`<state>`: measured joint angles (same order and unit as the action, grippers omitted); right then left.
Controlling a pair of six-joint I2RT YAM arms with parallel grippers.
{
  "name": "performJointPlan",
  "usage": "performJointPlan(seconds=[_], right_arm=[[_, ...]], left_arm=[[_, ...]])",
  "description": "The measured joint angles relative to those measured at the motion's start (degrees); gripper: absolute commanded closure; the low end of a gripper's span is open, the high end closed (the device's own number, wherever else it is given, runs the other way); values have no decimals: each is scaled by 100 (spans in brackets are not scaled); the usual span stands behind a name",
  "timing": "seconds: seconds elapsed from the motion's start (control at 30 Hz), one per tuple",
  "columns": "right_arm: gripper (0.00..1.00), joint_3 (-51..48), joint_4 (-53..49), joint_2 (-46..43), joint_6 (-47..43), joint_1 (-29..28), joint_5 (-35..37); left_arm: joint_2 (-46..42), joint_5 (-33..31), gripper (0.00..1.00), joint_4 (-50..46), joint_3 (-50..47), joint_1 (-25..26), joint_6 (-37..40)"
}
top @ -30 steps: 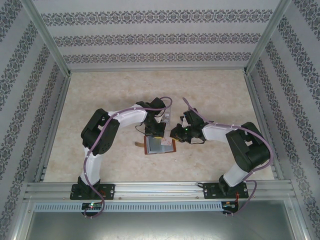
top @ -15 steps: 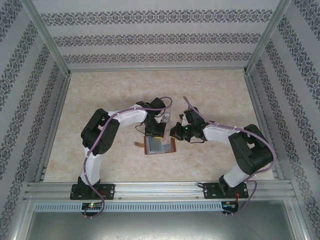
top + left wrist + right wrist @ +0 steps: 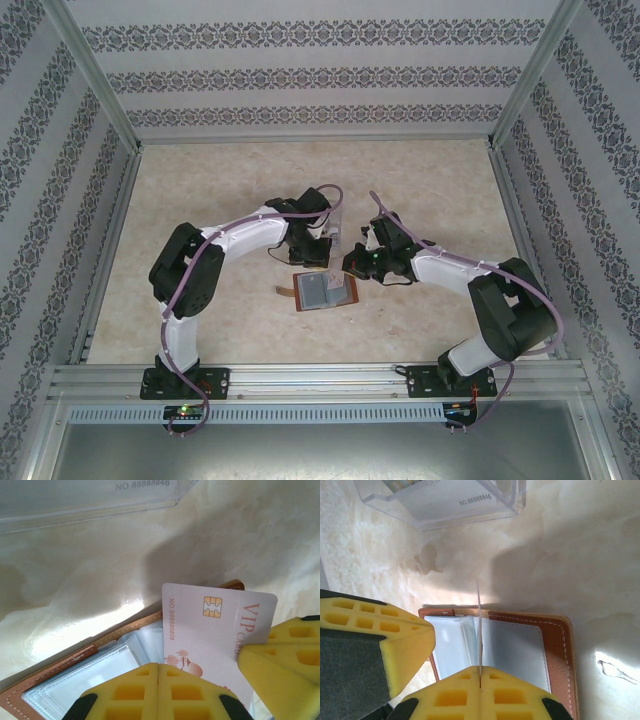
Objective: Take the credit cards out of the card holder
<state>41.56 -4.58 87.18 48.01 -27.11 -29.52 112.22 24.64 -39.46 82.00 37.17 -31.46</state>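
Observation:
My right gripper needs to lay the credit card on the card holder, as it pinches the card by its long edge, and then take it near the credit card's end [image 3: 244, 696] away from the chip.
The reddish-brown wallet lies open on the table with its greyish clear pockets up. My right gripper [image 3: 480, 669] is shut on a credit card [image 3: 479, 625], seen edge-on and standing upright over the wallet [image 3: 555, 640]. From the left wrist that credit card [image 3: 215, 630] is white with a gold chip and "VIP CARD" lettering, above the wallet [image 3: 60, 687]. My left gripper [image 3: 158, 666] is shut with nothing between its pads, just beside the card. From above, the left gripper [image 3: 318, 252] and right gripper [image 3: 352, 265] hover close together behind the wallet.
A clear plastic slotted tray [image 3: 336, 236] stands just behind the wallet, with a numbered card inside the tray [image 3: 450, 500]. The marbled table [image 3: 200, 200] is fenced by aluminium rails on all sides and patterned walls at the back, left and right.
The right gripper closed on the card. The left gripper rose from the wallet, and the wallet shifted slightly to the right.

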Motion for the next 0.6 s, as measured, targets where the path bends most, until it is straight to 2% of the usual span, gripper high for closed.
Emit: performJointPlan(seconds=[0.17, 0.33, 0.6], right_arm=[[95, 4, -52, -20, -39, 0, 9], [91, 22, -70, -20, -153, 0, -66], [85, 616, -863, 164, -767, -168, -63]], left_arm=[[0, -33, 96, -2, -4, 0, 0], [2, -33, 96, 2, -120, 0, 0], [52, 20, 95, 2, -175, -2, 0]])
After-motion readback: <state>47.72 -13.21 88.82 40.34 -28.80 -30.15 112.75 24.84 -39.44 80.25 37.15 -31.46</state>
